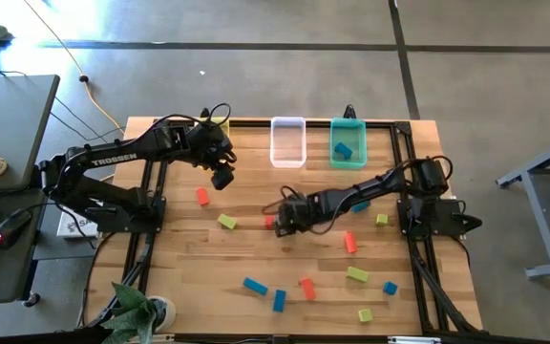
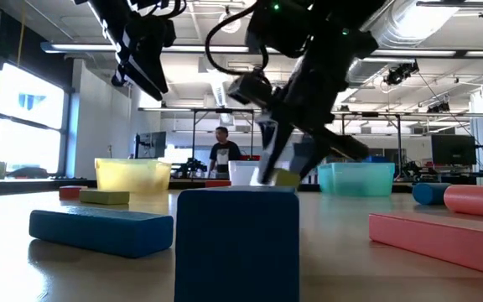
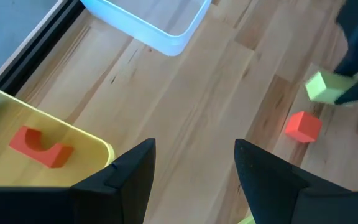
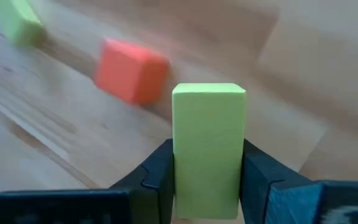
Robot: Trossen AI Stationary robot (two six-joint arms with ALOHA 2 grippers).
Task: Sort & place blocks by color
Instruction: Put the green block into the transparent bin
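Observation:
My right gripper will let go of the yellow-green bar in the near half of the clear bin (image 1: 289, 149). The bar is now low over the table's middle.
My right gripper (image 1: 281, 219) is low over the middle of the table, shut on a yellow-green bar block (image 4: 208, 134). In the low view the block (image 2: 288, 177) shows between the fingers. A red-orange cube (image 4: 132, 70) sits on the wood just beside it, also visible as the cube (image 1: 268, 221) in the high view. My left gripper (image 1: 222, 178) hangs open above the table next to the yellow bin (image 3: 73, 140), which holds a red-orange arch block (image 3: 39, 146). More red-orange, yellow-green and blue blocks lie scattered over the near half of the table. My right gripper pinches the yellow-green bar by its two long side faces (image 4: 182, 158), one finger (image 4: 157, 171) on each side. The fingers reach in from the table's right, slanting down, and lie across the bar. The bar's free end sticks out past the fingertips. Whether it touches the table I cannot tell.
The clear bin (image 1: 288, 141) and the teal bin (image 1: 348, 153), with a blue block inside, stand at the far edge. Loose blocks include a red-orange one (image 1: 201, 196), a yellow-green one (image 1: 227, 222), blue bars (image 1: 254, 285) and a red-orange bar (image 1: 350, 242). A person (image 2: 222, 155) stands in the room beyond.

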